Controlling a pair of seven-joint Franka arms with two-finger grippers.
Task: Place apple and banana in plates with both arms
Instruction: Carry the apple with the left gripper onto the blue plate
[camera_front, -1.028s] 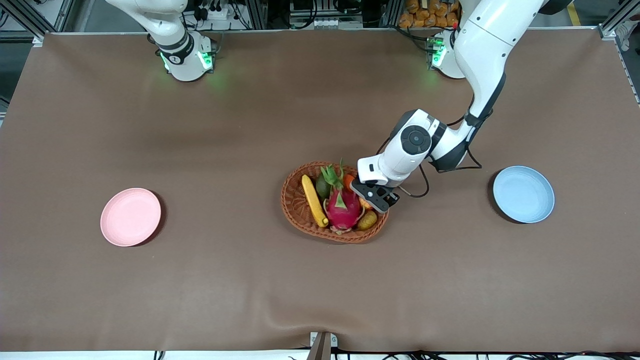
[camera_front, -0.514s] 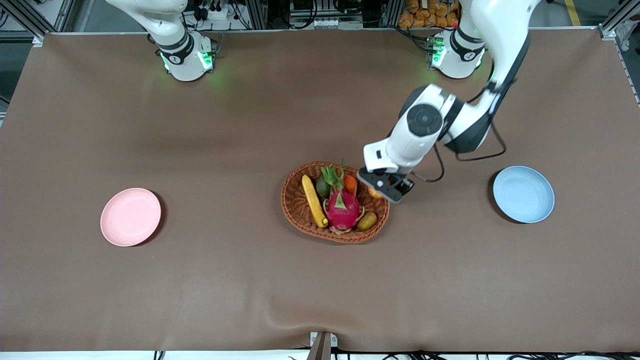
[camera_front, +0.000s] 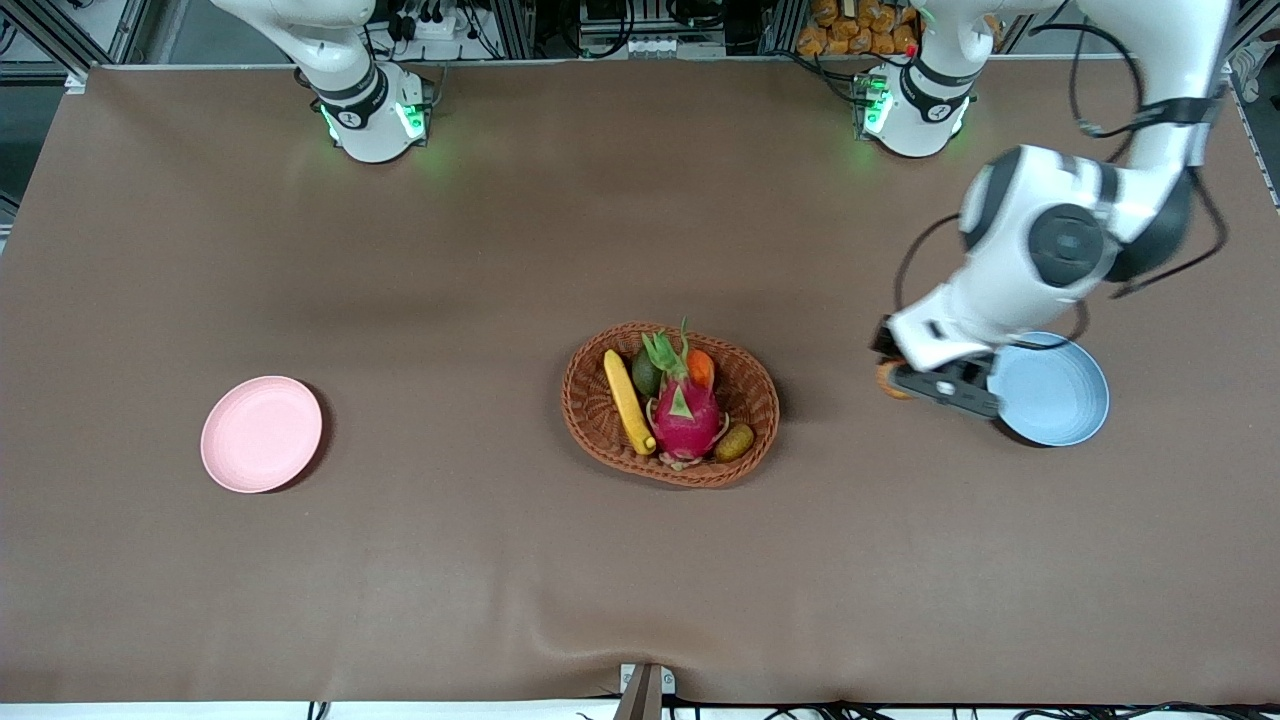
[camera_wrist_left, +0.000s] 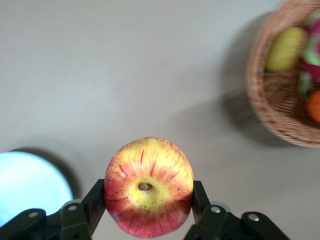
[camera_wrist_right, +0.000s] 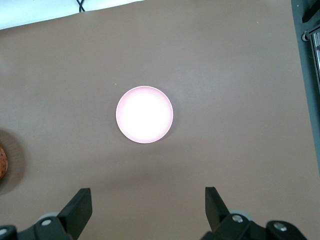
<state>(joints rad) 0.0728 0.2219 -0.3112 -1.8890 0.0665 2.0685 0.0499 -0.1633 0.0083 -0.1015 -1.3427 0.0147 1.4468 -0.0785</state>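
Note:
My left gripper needs to release the apple on the light blue plate (camera_front: 1051, 370) (camera_wrist_left: 16, 209), near the middle of the plate. The apple is now held high above the table, between the basket and that plate.
My left gripper (camera_front: 893, 382) is shut on the apple (camera_front: 886, 380), red with yellow patches, and holds it over the table beside the light blue plate's (camera_front: 1060, 395) rim, on its basket side. In the left wrist view the apple (camera_wrist_left: 148, 186) sits between the black fingers (camera_wrist_left: 95, 200), with the blue plate (camera_wrist_left: 25, 185) close by. The banana (camera_front: 627, 401) lies in the woven basket (camera_front: 575, 420) mid-table. The pink plate (camera_front: 261, 433) lies toward the right arm's end. My right gripper (camera_wrist_right: 148, 205) is open and empty, high over the pink plate (camera_wrist_right: 144, 114); it is out of the front view.
The basket also holds a magenta dragon fruit (camera_front: 686, 410), an orange carrot-like piece (camera_front: 701, 367), a kiwi (camera_front: 735, 441) and a dark green fruit (camera_front: 646, 375). The basket's edge shows in the left wrist view (camera_wrist_left: 280, 115). Brown cloth covers the table.
My left gripper has lifted the apple out of the basket and carried it toward the left arm's end, up to the blue plate's rim. The right arm has not moved.

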